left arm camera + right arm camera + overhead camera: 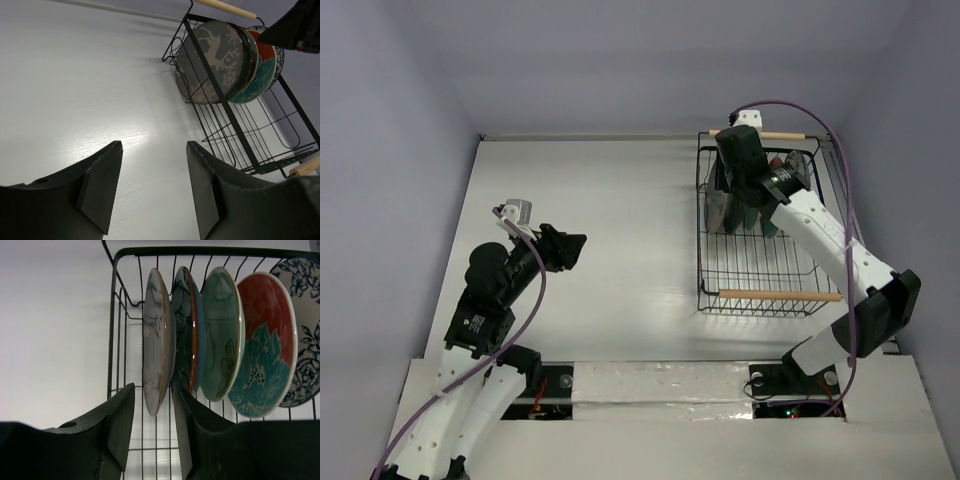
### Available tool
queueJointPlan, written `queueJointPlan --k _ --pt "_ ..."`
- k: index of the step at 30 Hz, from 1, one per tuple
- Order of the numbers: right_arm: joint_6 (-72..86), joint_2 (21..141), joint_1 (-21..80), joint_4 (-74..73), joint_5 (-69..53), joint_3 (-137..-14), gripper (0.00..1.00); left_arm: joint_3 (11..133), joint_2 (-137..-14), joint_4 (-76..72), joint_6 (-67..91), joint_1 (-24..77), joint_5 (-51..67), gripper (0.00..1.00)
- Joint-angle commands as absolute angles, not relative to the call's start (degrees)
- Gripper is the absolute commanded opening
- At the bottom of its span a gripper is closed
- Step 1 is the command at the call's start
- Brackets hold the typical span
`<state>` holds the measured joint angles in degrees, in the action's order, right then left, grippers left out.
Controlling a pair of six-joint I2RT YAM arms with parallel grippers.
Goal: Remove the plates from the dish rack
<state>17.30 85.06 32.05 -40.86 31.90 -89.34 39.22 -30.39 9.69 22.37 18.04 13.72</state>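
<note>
The middle of the grey plate's top edge (717, 193) (163, 359), beside the glossy teal plate in the dish rack, will be gripped by my right gripper.
Five plates stand on edge at the far end of the black wire dish rack (780, 295). In the right wrist view they run left to right: dark grey (157, 340), glossy teal (186, 325), pale green (225, 335), red with teal flower (262, 345), white with blue floral rim (305, 340). My right gripper (152, 390) is open, and the grey plate's edge lies between its fingertips without visible contact. From above it hangs over the plates (725, 190). My left gripper (154, 145) is open and empty above bare table, left of the rack (227, 112). It faces the deer plate (215, 60).
The rack (112, 340) has wooden bar handles at its far (765, 135) and near ends. Its near half holds no plates. The white table (610, 200) lies between my left gripper (565, 250) and the rack. Grey walls close in the back and sides.
</note>
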Motion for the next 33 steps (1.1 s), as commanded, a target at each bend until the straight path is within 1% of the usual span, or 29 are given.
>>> queueJointPlan --k 1,6,10,14,19,26,28,29,33 --pt "16.17 87.71 30.76 -39.73 31.38 -94.22 0.42 38.67 -29.27 7.65 21.97 18.37 14.33 0.52" --pt "16.69 90.96 28.75 -39.29 30.06 -95.01 0.38 38.41 -28.74 7.65 22.15 18.9 14.68 0.54" --pt "16.96 93.42 28.13 -39.37 30.94 -94.74 0.37 38.41 -27.95 7.73 22.15 18.9 14.41 0.54" --pt "17.66 95.97 28.13 -40.51 33.83 -95.36 0.36 38.41 -27.95 7.65 22.15 18.9 14.68 0.55" --pt "17.93 99.22 27.6 -40.08 34.45 -95.8 0.36 38.32 -27.95 7.38 21.97 18.9 15.29 0.56" --pt "18.11 102.74 27.6 -41.48 39.72 -98.0 0.32 38.32 -27.69 7.12 21.71 19.42 15.82 0.58" --pt "17.67 103.01 27.6 -41.31 40.43 -97.91 0.27 38.32 -27.51 7.12 21.62 19.42 15.91 0.59" --pt "17.58 103.01 27.6 -41.4 40.86 -97.91 0.21 38.32 -27.51 7.03 21.71 19.42 15.91 0.59" --pt "17.4 102.31 27.6 -41.31 42.97 -97.65 0.08 38.23 -27.25 6.86 21.53 19.42 16.43 0.59"
